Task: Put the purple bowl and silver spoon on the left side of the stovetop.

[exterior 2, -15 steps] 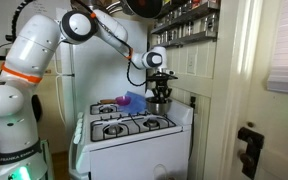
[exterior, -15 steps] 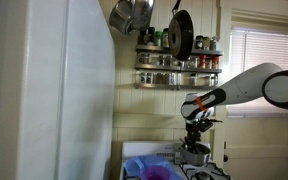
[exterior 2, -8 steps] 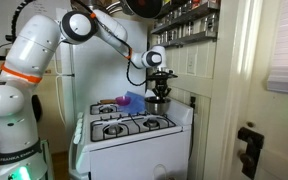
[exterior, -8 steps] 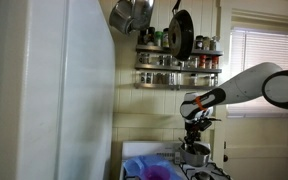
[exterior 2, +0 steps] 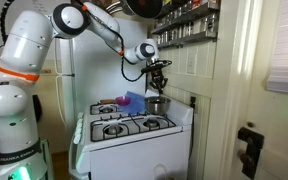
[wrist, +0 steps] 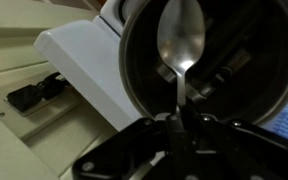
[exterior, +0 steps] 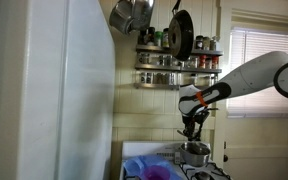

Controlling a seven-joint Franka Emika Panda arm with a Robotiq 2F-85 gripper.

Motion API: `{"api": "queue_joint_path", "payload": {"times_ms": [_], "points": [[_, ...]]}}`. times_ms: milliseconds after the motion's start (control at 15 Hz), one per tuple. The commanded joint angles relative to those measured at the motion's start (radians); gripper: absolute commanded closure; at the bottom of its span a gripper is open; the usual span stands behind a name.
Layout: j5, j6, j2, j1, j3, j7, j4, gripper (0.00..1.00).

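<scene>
My gripper should set the silver spoon down on the light blue cloth (exterior: 166, 161) between the purple bowl and the silver pot. The spoon's bowl now hangs over the pot's mouth.
My gripper (wrist: 179, 120) is shut on the handle of the silver spoon (wrist: 180, 40), whose bowl hangs over the open mouth of the shiny silver pot (wrist: 134, 85). In both exterior views the gripper (exterior: 191, 127) (exterior 2: 156, 80) is raised above the pot (exterior: 195, 153) (exterior 2: 156, 104) at the back of the white stovetop (exterior 2: 124, 126). The purple bowl (exterior: 154, 172) (exterior 2: 106, 108) sits on the stovetop away from the gripper, beside the light blue cloth (exterior 2: 134, 99).
A white refrigerator (exterior: 64, 90) stands next to the range. A spice rack (exterior: 177, 68) and hanging pans (exterior: 132, 15) are on the wall above the stove. A door frame (exterior 2: 239, 90) is beside the range.
The gripper has risen from down at the silver pot to just above it, carrying the spoon. The bowl and pot have not moved.
</scene>
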Motion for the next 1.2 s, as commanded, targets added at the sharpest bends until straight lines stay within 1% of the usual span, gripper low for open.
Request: {"api": "queue_joint_path", "payload": {"times_ms": [0,533,800,933,1133], "points": [[-0.069,-0.019,-0.077,0.036,-0.006,0.073,-0.075,0.97],[-0.157,-0.075,-0.178,0.083,0.005,0.232,-0.147,0.97],[-0.194,-0.135,-0.217,0.102,0.021,0.294,-0.171,0.97],[-0.175,-0.145,-0.221,0.1,0.032,0.292,-0.173,0.97],[-0.089,-0.134,-0.211,0.089,0.046,0.276,-0.178,0.97]]}}
